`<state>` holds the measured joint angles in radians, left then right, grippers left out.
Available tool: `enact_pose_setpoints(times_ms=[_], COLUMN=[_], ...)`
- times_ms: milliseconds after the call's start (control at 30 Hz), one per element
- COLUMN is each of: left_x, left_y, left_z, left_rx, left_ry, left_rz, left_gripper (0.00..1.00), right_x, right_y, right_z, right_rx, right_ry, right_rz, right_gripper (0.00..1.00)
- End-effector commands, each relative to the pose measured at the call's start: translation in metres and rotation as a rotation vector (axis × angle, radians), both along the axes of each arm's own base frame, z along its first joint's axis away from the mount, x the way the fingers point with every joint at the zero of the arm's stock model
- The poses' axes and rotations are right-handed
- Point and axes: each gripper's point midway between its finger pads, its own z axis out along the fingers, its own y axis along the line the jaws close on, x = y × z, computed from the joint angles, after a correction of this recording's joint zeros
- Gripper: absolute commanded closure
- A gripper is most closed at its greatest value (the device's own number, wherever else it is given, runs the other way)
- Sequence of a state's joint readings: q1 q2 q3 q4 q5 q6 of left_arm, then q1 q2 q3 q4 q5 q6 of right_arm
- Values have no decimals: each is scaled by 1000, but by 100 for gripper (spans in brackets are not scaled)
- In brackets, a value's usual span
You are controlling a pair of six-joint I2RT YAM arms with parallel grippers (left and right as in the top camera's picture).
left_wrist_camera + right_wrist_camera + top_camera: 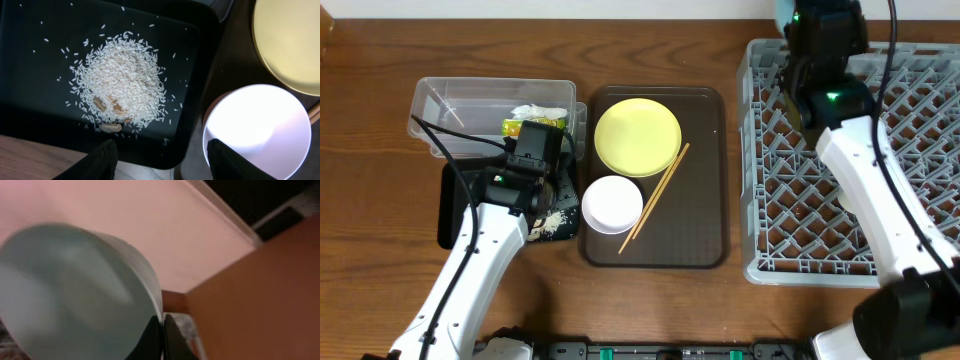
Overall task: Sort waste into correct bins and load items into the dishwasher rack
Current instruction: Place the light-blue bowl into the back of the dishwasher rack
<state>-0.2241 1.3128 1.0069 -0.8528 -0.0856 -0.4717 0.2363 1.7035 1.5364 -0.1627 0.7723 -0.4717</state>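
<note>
Next, my right gripper needs to lower the light blue bowl, held over the rack's far corner, to inside the grey rack's edge (774, 112), beside the brown serving tray; it's too early to release it.
My left gripper (162, 150) is open and empty, over the near right corner of the black tray (30, 115). A heap of white rice (120, 80) lies in that tray. The white bowl (257, 131) is just to the right, on the brown serving tray, with the yellow plate (637, 136) and chopsticks (655, 197). The green-and-white wrapper (533, 119) lies in the clear tub (450, 100). My right gripper (159, 322) is shut on the rim of the light blue bowl (70, 295), held over the far left corner of the grey rack (800, 225).
The brown serving tray (705, 180) lies between the bins and the rack. The rack fills the right side of the table. The black tray sits in front of the clear tub, partly under my left arm. Bare wooden table (370, 270) is at the near left.
</note>
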Motion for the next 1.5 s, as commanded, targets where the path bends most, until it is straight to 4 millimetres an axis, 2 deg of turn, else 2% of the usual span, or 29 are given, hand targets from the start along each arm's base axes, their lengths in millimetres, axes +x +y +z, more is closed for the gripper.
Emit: enact_pose_setpoints(times_ms=[0,133,300,467,567,700,833,1000,1133,1233,1267,1333,1467], left_x=[3,3,3,3,4,4,3,3,3,3,3,3,3], left_y=[4,4,4,4,4,4,4,4,4,4,4,4,4], left_z=[2,3,3,3,3,3,2,2,2,2,2,2,2], left_rx=[12,12,12,12,12,11,13,12,13,13,13,12,13], left_ry=[-8,-9,-9,-9,-10,-11,-7,-6,-7,-6,-6,-6,-6], left_rz=[16,16,16,16,16,16,16,16,16,16,16,16,16], left_gripper=[40,40,39,39,39,39,39,39,40,39,39,39,39], right_x=[6,17,23,22,18,13,6,-10,-29,-41,-43,-49,-61], right_y=[-25,-29,-24,-21,-16,-8,9,12,23,38,44,55,73], right_z=[-22,-59,-101,-132,-143,-150,-166,-179,-191,-191,-188,-180,-154], right_rx=[-111,-129,-165,-149,-100,-57,-32,44,189,311,340,397,502], right_ry=[86,163,258,307,315,316,391,414,467,511,523,535,529], right_rz=[-99,-112,-125,-151,-156,-158,-96,-145,-136,-81,-54,0,103], right_gripper=[99,99,99,99,99,99,99,99,99,98,94,78,69])
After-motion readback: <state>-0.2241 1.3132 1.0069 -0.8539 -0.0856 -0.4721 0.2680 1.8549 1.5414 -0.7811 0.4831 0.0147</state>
